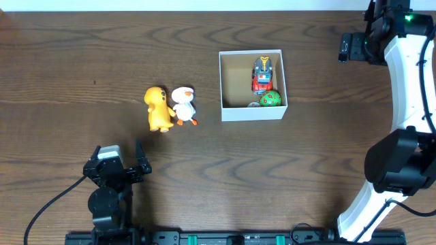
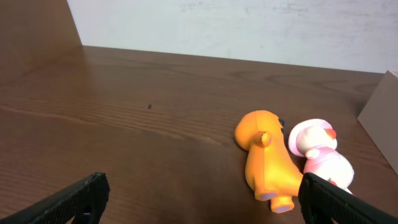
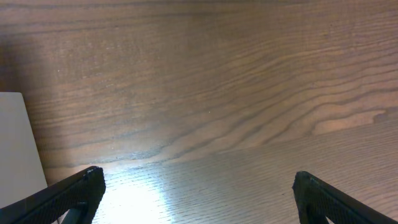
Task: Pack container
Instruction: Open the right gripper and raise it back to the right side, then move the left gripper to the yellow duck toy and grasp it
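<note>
I will move my left gripper to the orange duck toy next and close it on its neck (image 1: 157, 105) (image 2: 262, 148), just below the duck's head.
The container (image 1: 253, 112), a square white box with a brown floor, stands right of the table's middle. Inside it lie a red toy car (image 1: 262, 75) and a green ball (image 1: 270, 99). Left of it, an orange animal toy (image 1: 159, 107) and a white duck toy (image 1: 183, 105) lie side by side on the table. My left gripper (image 1: 117, 155) is open near the front edge, short of the toys. In the left wrist view the orange animal (image 2: 267, 155) and white duck (image 2: 320, 152) lie ahead of my left gripper (image 2: 202, 186), towards its right finger. My right gripper (image 1: 346, 47) is open, right of the container.
The dark wooden table (image 1: 82, 61) carries everything. A corner of the container (image 2: 382, 112) shows at the right edge of the left wrist view. The right wrist view shows bare tabletop between the fingers of my right gripper (image 3: 199, 180) and a white container wall (image 3: 18, 137) at left.
</note>
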Tool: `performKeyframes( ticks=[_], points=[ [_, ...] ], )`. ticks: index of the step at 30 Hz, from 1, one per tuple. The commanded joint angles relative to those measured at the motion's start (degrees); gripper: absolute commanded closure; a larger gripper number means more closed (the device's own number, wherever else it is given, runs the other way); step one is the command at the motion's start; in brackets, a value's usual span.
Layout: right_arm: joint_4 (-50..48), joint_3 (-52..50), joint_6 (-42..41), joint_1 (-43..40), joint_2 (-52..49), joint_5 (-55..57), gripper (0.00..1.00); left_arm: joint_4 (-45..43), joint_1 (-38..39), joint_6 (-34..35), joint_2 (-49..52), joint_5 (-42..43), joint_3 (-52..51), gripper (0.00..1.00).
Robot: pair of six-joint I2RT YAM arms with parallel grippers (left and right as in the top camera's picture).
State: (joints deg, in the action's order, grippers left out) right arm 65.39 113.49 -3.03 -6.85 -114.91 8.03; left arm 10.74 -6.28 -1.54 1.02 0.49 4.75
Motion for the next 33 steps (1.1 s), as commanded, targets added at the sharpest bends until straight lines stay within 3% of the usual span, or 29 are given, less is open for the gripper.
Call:
performKeyframes(
  ticks=[1, 5, 12, 18, 28, 33],
  points=[
    [0.17, 1.03, -1.01, -0.37, 0.26, 0.96, 0.01, 2.01, -0.04, -0.87, -0.02, -0.31, -0.79, 0.02],
    [0.15, 1.03, -1.01, -0.37, 0.26, 0.96, 0.01, 1.62, -0.02, -1.49, -0.02, -2.64, -0.79, 0.02],
    [0.15, 1.03, -1.01, -0.37, 0.26, 0.96, 0.01, -2.14, -0.02, 10.05, 0.22, -2.64, 1.53, 0.02],
    [0.15, 1.03, -1.01, -0.37, 0.26, 0.96, 0.01, -2.29, -0.02, 16.94, 6.71, -2.64, 12.87, 0.02],
    [0.15, 1.03, -1.01, -0.37, 0.26, 0.96, 0.01, -1.46, -0.02, 17.07, 40.61, -0.44, 42.14, 0.02],
    [0.17, 1.03, -1.01, -0.37, 0.26, 0.96, 0.01, 7.65, 0.35, 17.03, 61.35, 0.61, 57.35, 0.02]
  ],
)
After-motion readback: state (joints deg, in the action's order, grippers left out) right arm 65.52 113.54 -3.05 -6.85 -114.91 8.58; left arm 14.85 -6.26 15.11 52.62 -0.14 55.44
